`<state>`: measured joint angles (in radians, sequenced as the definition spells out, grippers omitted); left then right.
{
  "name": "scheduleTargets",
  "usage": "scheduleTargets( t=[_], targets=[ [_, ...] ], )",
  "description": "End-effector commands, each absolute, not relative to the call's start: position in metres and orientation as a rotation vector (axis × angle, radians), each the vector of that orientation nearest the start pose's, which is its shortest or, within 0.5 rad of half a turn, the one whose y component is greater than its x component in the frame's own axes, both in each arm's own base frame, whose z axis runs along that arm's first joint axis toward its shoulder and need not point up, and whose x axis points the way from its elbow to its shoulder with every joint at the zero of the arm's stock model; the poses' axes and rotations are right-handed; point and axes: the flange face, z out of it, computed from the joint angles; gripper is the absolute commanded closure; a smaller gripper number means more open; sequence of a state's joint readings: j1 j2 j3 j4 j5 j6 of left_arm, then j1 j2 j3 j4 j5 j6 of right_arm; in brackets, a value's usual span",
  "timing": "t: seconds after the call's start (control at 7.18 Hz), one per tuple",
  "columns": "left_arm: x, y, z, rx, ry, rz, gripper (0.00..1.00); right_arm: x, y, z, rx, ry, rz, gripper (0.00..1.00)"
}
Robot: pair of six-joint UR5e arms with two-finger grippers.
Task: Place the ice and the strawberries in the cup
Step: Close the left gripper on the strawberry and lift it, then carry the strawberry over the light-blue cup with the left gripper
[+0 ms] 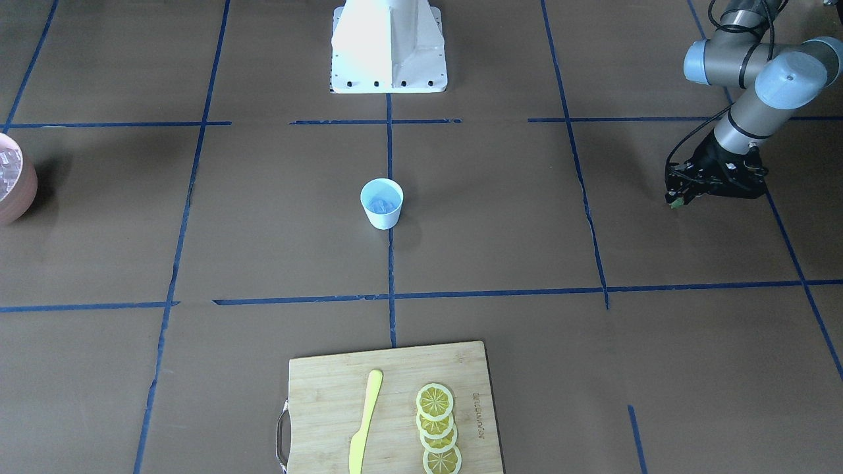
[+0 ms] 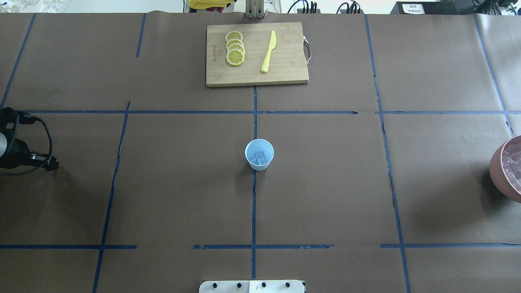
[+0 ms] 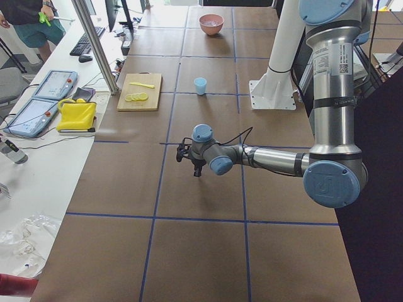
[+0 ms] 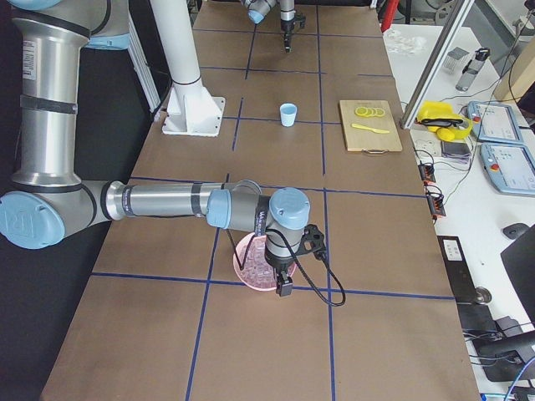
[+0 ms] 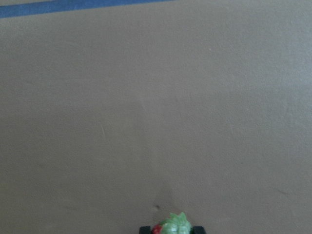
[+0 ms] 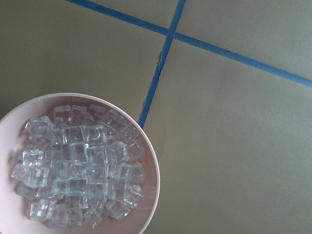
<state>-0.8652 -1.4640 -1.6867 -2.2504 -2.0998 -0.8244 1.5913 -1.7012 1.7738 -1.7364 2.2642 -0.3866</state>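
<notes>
I will let the strawberry, now held just above the table, go from my left gripper inside the light-blue cup (image 1: 381, 199), so that it ends up in with the ice cubes at the bottom of the cup.
The white cup (image 2: 259, 154) stands at the table's middle, with ice cubes (image 2: 260, 156) showing in its pale blue inside. My left gripper (image 1: 675, 203) hangs far out on my left side, just above the table, shut on a small red strawberry (image 5: 170, 227) with a green cap. The strawberry fills the gap between the fingers in the left wrist view. My right gripper (image 4: 284, 288) hovers over the pink bowl (image 6: 156, 180), which is full of ice cubes (image 6: 80, 165). I cannot tell whether it is open or shut. Its fingers do not show in the right wrist view.
A wooden cutting board (image 2: 285, 75) lies at the table's far edge with overlapping lemon slices (image 2: 235, 48) and a yellow knife (image 2: 268, 52). The pink bowl (image 2: 497, 169) sits right of the table's middle, with much table beyond it. Blue tape lines cross the brown table cover.
</notes>
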Motion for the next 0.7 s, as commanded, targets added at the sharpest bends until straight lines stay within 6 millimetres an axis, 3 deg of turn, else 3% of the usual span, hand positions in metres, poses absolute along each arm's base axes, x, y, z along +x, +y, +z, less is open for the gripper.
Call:
scheduleTargets(
  t=[0.0,0.28,0.56],
  targets=[
    [0.242,-0.423,0.531,0.099,0.846,0.062,1.0,0.078,-0.427,0.64,0.055,-0.705,-0.318,0.0],
    [0.26,-0.447,0.398,0.073,0.82,0.048,1.0,0.078,-0.427,0.64,0.055,-0.705,-0.318,0.0],
    [0.281,-0.467,0.321,0.089,0.839,0.047,1.0,0.078,-0.427,0.64,0.055,-0.707,-0.319,0.0]
  ],
)
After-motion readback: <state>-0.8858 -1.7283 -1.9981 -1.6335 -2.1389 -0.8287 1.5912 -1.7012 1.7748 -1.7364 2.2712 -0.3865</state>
